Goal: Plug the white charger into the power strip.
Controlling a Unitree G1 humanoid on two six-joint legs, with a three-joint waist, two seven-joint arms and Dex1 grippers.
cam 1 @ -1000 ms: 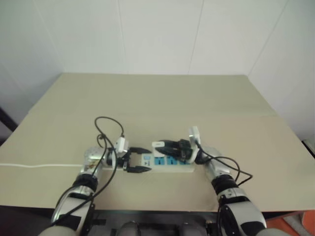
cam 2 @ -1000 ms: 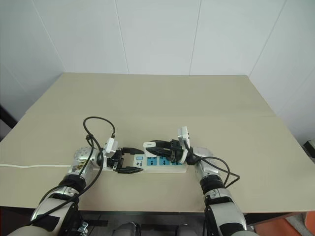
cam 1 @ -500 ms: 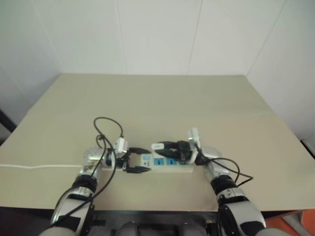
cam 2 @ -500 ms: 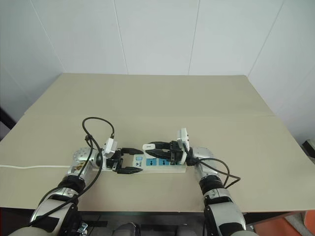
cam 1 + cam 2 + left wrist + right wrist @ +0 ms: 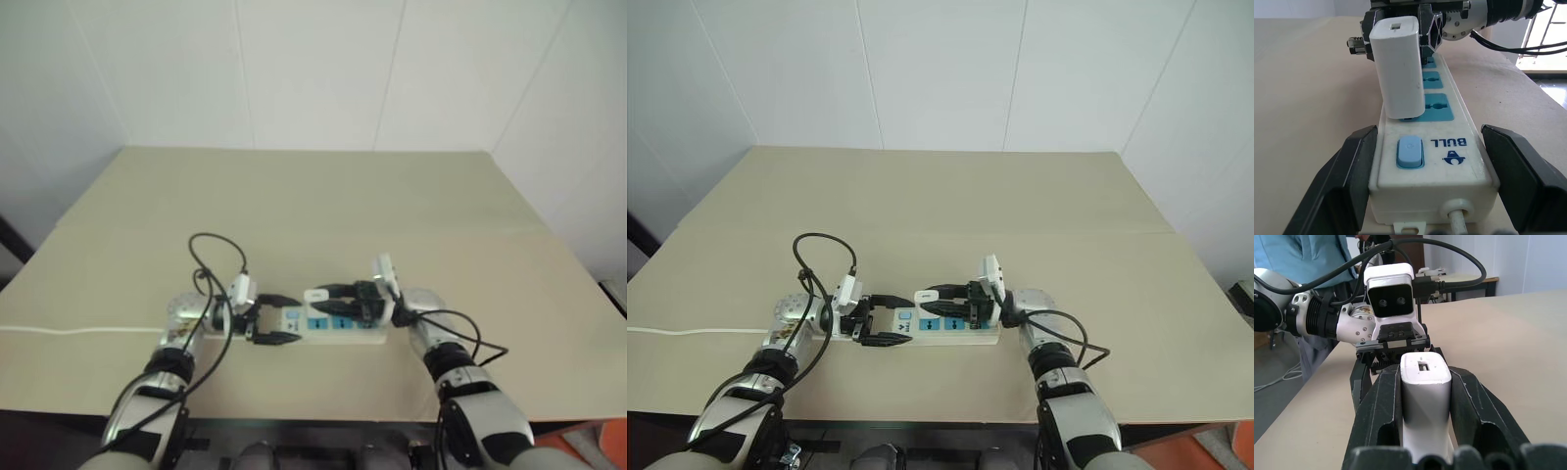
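The white charger, now upright on the socket nearest the switch, will be released by my right gripper in the blue socket [image 5: 316, 322] closest to the switch on the power strip.
The power strip [image 5: 1449, 161] lies near the table's front edge, its blue switch toward my left arm. My left gripper [image 5: 1428, 129] is shut on the strip, one finger against each side of the switch end. My right gripper [image 5: 1425, 374] reaches in from the right, shut on the white charger [image 5: 1398, 68]. The charger stands upright with its lower end on the socket nearest the switch, and its prongs are hidden. In the head views the charger [image 5: 315, 294] shows as a small white block above the strip [image 5: 362, 336], between the two grippers.
The strip's thin white cord [image 5: 59, 330] runs off the table's left edge. A black cable [image 5: 211, 240] loops above my left wrist. A person in a blue shirt [image 5: 1317, 254] stands near the table's front left corner. Bare tabletop [image 5: 323, 196] stretches to the back wall.
My right wrist has turned slightly and the charger has sunk a little toward the strip. The left gripper and the strip have stayed put.
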